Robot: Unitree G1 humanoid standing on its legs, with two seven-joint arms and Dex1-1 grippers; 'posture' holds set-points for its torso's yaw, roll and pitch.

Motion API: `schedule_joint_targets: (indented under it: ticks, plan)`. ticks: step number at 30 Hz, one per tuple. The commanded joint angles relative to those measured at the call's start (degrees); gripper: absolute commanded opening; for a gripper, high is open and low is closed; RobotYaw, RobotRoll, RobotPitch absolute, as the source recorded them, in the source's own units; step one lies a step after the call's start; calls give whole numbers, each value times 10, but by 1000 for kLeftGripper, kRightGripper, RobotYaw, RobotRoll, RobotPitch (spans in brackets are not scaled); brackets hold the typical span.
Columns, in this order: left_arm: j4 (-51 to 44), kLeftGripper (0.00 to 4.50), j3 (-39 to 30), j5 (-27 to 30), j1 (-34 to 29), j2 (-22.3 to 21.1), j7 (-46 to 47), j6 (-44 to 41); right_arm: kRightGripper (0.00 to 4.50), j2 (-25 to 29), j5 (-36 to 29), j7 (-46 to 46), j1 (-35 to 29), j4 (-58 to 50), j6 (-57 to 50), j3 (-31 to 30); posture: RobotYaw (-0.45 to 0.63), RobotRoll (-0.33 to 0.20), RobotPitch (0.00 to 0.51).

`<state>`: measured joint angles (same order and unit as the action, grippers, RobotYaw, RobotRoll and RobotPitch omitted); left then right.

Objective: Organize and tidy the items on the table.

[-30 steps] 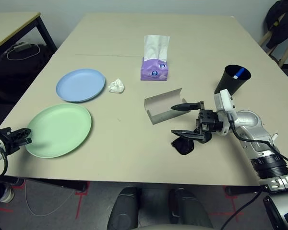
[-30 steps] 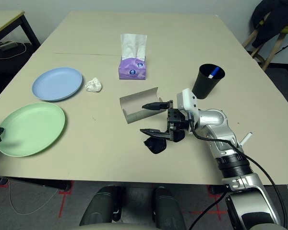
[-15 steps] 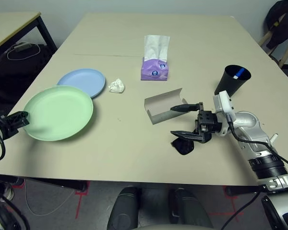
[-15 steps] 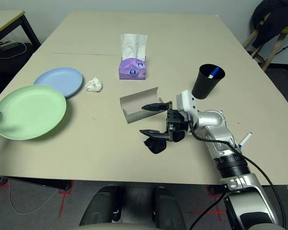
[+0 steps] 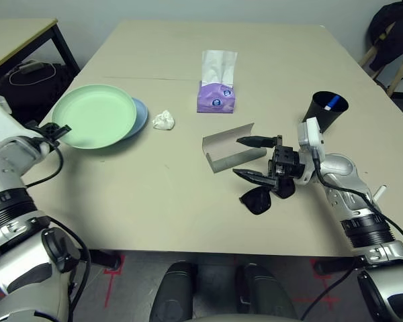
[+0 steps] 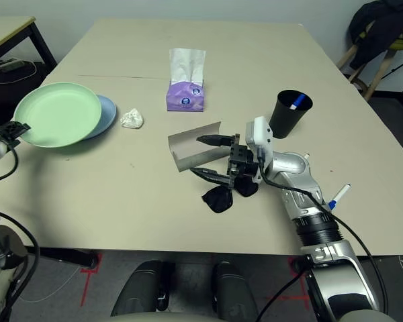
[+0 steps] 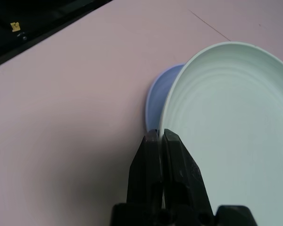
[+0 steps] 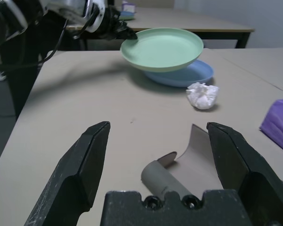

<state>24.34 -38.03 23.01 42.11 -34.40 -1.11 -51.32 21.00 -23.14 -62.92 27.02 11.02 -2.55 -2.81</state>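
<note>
My left gripper needs to let go of the pale green plate squarely on top of the pale blue plate [image 5: 111, 117].
My left gripper [image 5: 57, 129] is shut on the left rim of the pale green plate [image 5: 94, 115] and holds it just over the pale blue plate [image 5: 140, 115] at the table's left. From the left wrist, the fingers [image 7: 151, 150] pinch that rim. A crumpled white tissue [image 5: 163, 120] lies to the right of the plates. My right gripper [image 5: 239, 157] stands open at the grey glasses case [image 5: 228, 149], which lies open, with the black sunglasses [image 5: 258, 200] just below it. The black cup [image 5: 328, 111] holds a marker. Another white marker [image 6: 340, 195] lies near the right edge.
A purple tissue box [image 5: 217, 87] stands behind the case at mid table. A smaller side table [image 5: 13, 33] with cables sits off the far left. Bare beige tabletop [image 5: 154, 194] lies between the plates and the case.
My left gripper has lifted the green plate from the front left and carried it back over the blue plate. The right gripper has shifted slightly left, closer to the case.
</note>
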Motion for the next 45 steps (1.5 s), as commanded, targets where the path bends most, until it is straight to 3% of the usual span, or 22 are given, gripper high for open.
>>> schedule_joint_targets:
  ticks: [1,12,25,28,34,38,42,45]
  plan:
    - [30,22,4,-12,20,13,35,43,4500,-10,-11,39,7,-20,-28,15,134,0,102]
    - [156,22,-10,-4,102,47,128,179,4500,-30,-20,63,-17,-74,-51,9,137,0,99]
    - [219,22,20,-3,103,46,131,183,4500,-28,-20,69,-31,-94,-53,8,124,0,102]
    - [214,719,20,6,100,47,121,177,4500,-29,-20,69,-33,-95,-54,8,125,0,102]
    - [162,2987,48,1,78,43,96,166,4500,-30,-20,68,-31,-90,-52,9,129,0,102]
    - [83,4471,156,-48,23,18,-28,208,4500,-31,-21,68,-31,-88,-51,10,134,0,102]
    - [28,4471,209,-30,-15,3,-181,219,4500,-30,-22,66,-30,-86,-51,11,137,0,105]
    - [38,4471,232,-38,-15,-6,-243,229,4500,-29,-22,65,-28,-84,-51,12,139,0,108]
